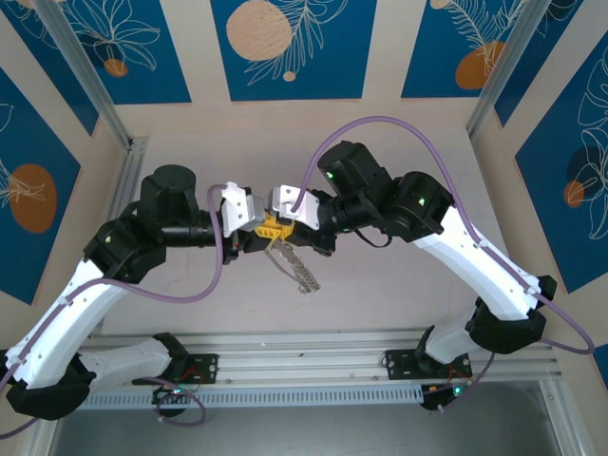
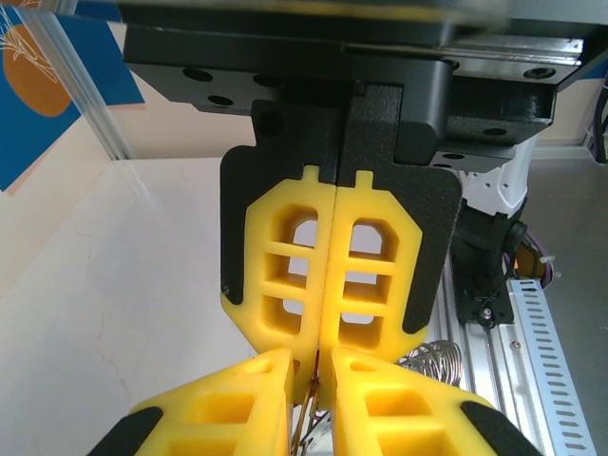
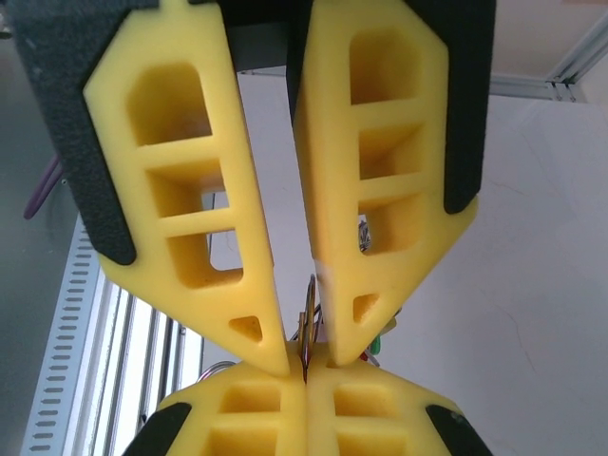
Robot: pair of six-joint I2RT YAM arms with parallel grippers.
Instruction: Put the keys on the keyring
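My right gripper is pinching the ring's metal edge, so my left gripper should first close on that edge, which will free my right gripper to take the red key (image 3: 364, 358).
Both grippers meet tip to tip above the table's middle. My right gripper (image 1: 282, 226) (image 3: 306, 378) is shut on the top of the keyring (image 1: 300, 271), whose beaded loop hangs down and to the right below the yellow pads. The ring's thin metal edge (image 3: 307, 318) stands up out of the right pads, between the fingers of my left gripper (image 1: 270, 232) (image 3: 311, 347). Those fingers stand a narrow gap apart on either side of the metal (image 2: 310, 418). Green (image 3: 376, 345) and red (image 3: 364, 357) heads of the keys peek out behind the left gripper's finger.
The pale tabletop (image 1: 380, 294) lies below the hanging ring. A slotted aluminium rail (image 1: 313, 356) runs along the near edge by the arm bases. Purple cables (image 1: 399, 128) loop over both arms. Blue patterned wall panels (image 1: 285, 47) enclose the back and sides.
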